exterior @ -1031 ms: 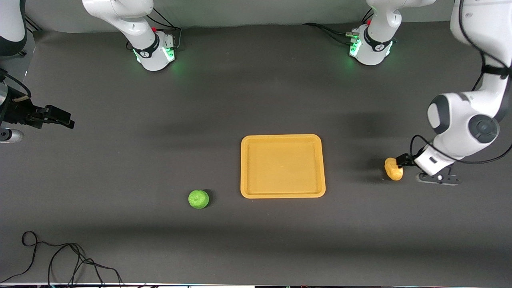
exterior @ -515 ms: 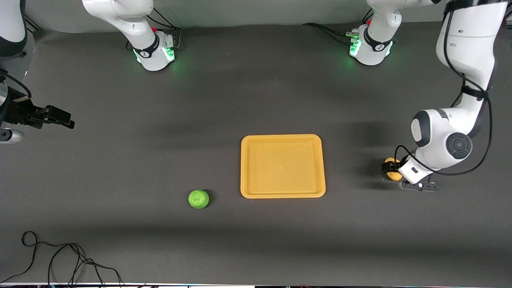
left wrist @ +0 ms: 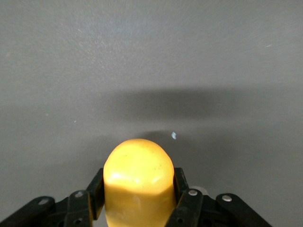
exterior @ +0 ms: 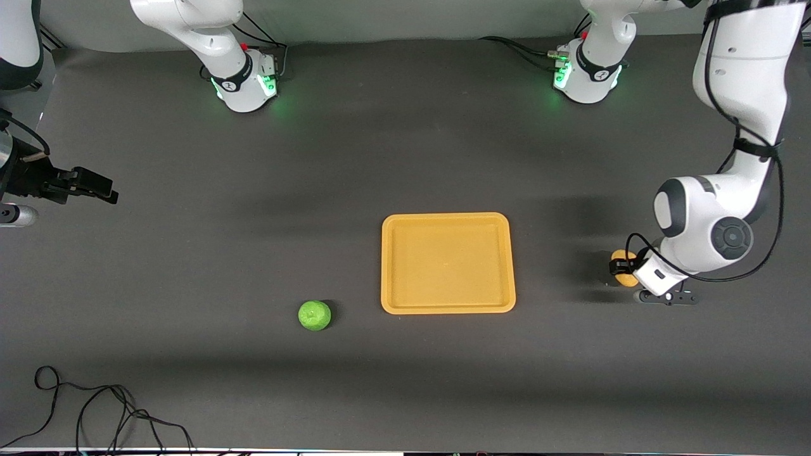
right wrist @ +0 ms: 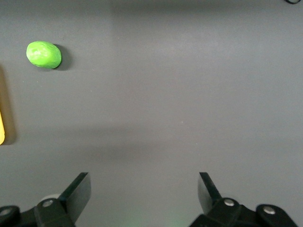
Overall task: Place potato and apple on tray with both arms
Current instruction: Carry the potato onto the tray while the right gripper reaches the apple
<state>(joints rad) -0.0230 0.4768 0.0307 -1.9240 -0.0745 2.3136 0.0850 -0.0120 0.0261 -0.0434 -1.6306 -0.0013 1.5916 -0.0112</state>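
Next, I release the potato from my left gripper just inside the orange-yellow tray's edge (exterior: 490,253) farthest from the green apple.
The yellow-orange potato (exterior: 621,256) lies on the dark table toward the left arm's end, beside the orange-yellow tray (exterior: 448,308). My left gripper (exterior: 624,270) is down at it. In the left wrist view its fingers (left wrist: 96,187) press both sides of the potato (left wrist: 138,165), so my left gripper (left wrist: 138,183) is shut on it. The green apple (exterior: 315,315) lies beside the tray toward the right arm's end, slightly nearer the camera, and shows in the right wrist view (right wrist: 43,54). My right gripper (exterior: 109,190) waits open and empty at the right arm's end of the table (right wrist: 144,189).
The tray holds nothing; a sliver of its edge (right wrist: 1,127) shows in the right wrist view. A black cable (exterior: 95,405) lies on the table near the camera at the right arm's end. The two arm bases (exterior: 244,82) (exterior: 586,79) stand farthest from the camera.
My left arm has swung in and lowered over the potato, and its fingers now grip it. The potato has stayed in place. The right arm, apple and tray have not moved.
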